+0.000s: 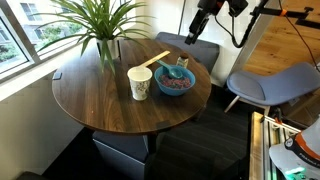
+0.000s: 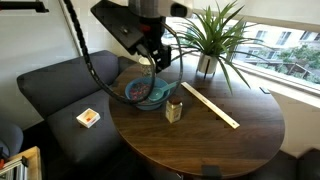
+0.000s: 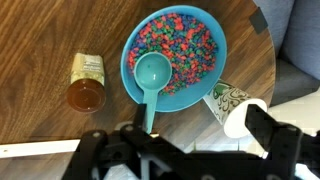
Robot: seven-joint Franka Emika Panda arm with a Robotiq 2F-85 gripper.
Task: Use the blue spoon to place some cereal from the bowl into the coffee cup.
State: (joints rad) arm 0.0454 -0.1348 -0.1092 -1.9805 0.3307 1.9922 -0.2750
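Observation:
I will close my gripper on the outer end of the blue spoon's handle (image 1: pixel 161 63) (image 3: pixel 149 124), where it sticks out past the blue bowl's rim.
The blue bowl (image 3: pixel 133 52) holds the cereal (image 3: pixel 185 42), a heap of red, green and blue pieces. The blue spoon (image 3: pixel 152 75) lies in the bowl with its handle over the near rim. The cream coffee cup (image 3: pixel 236 106) with a brown pattern stands beside the bowl. My gripper (image 3: pixel 200 124) is open and empty, above the table between the spoon handle and the cup. In an exterior view the gripper (image 1: pixel 205 20) is well above the bowl (image 1: pixel 175 83), spoon (image 1: pixel 181 66) and cup (image 1: pixel 140 83). In an exterior view the gripper (image 2: pixel 158 58) hangs over the bowl (image 2: pixel 148 94).
A small amber jar (image 3: pixel 86 82) stands on the other side of the bowl; it also shows in an exterior view (image 2: pixel 174 110). A long wooden stick (image 2: pixel 210 105) lies on the round wooden table (image 1: pixel 110 105). A potted plant (image 1: pixel 100 30) stands at the window. Chairs surround the table.

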